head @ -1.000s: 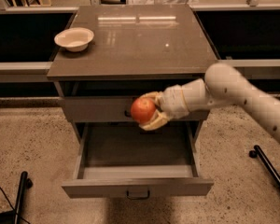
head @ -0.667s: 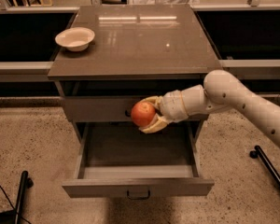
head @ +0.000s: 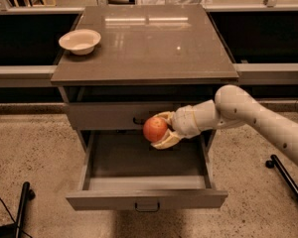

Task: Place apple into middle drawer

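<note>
My gripper needs to release the apple near the center of the open middle drawer's bottom (head: 160, 166), behind the front handle.
The red-orange apple (head: 155, 129) is held in my gripper (head: 160, 130), whose pale fingers (head: 165, 141) are shut around it from the right. It hangs just above the back of the pulled-out middle drawer (head: 146, 198), in front of the closed upper drawer front (head: 104, 115). The drawer's inside shows nothing in it. My arm (head: 248, 118) reaches in from the right.
A white bowl (head: 80, 40) stands at the back left of the grey cabinet top (head: 149, 48). A dark leg with a wheel (head: 23, 202) is on the floor at lower left, another (head: 283, 170) at lower right. Low shelving runs behind the cabinet.
The gripper with the apple has shifted very slightly right and lower over the open drawer; the apple stays held.
</note>
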